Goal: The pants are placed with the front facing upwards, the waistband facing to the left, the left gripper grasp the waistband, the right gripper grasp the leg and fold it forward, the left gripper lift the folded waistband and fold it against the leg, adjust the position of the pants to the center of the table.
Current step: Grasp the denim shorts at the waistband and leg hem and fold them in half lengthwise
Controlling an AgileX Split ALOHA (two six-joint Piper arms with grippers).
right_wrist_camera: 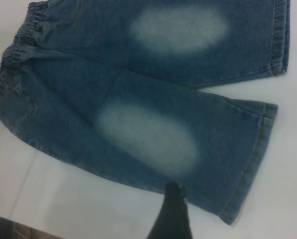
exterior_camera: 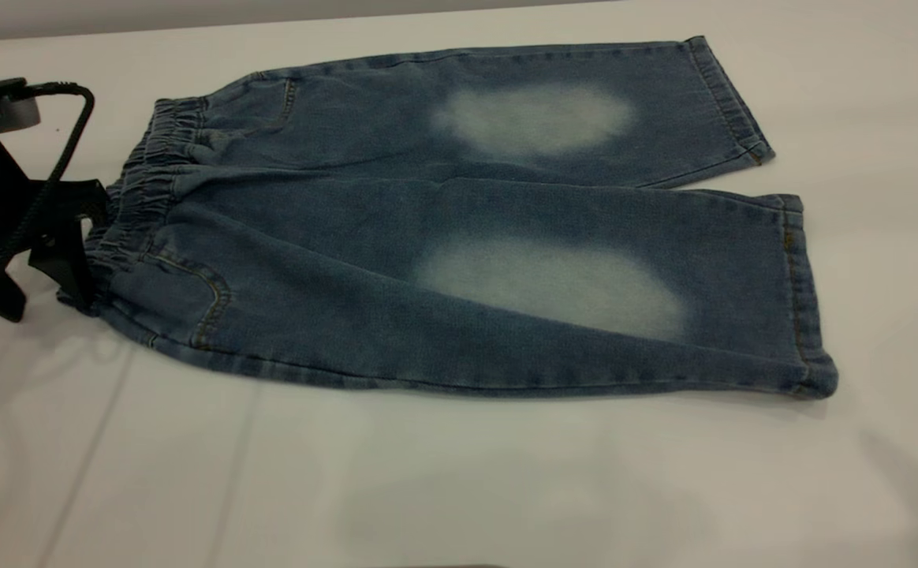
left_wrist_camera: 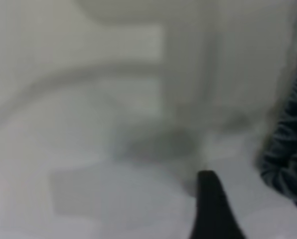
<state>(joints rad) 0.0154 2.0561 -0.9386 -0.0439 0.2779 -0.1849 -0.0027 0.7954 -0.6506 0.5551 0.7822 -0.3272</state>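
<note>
Next, my right gripper should go to the near corner of the near leg's cuff (exterior_camera: 817, 384) (right_wrist_camera: 229, 218) on the blue denim pants and close there.
Blue denim pants (exterior_camera: 459, 237) lie flat and front up on the white table (exterior_camera: 459, 489), with faded patches on both legs. The elastic waistband (exterior_camera: 143, 181) points left and the leg cuffs (exterior_camera: 802, 292) point right. My left gripper (exterior_camera: 41, 292) rests low on the table at the waistband's near corner, open, one finger (left_wrist_camera: 211, 209) just short of the gathered waistband (left_wrist_camera: 288, 149). My right gripper is outside the exterior view. In the right wrist view one of its fingers (right_wrist_camera: 171, 214) hovers over the near leg's long edge (right_wrist_camera: 138, 184), close to the cuff (right_wrist_camera: 248, 169), holding nothing.
The left arm's black body and cable (exterior_camera: 41, 181) stand at the table's left edge. Bare white table surrounds the pants, with the widest stretch in front. The table's edge (right_wrist_camera: 19, 221) shows in the right wrist view.
</note>
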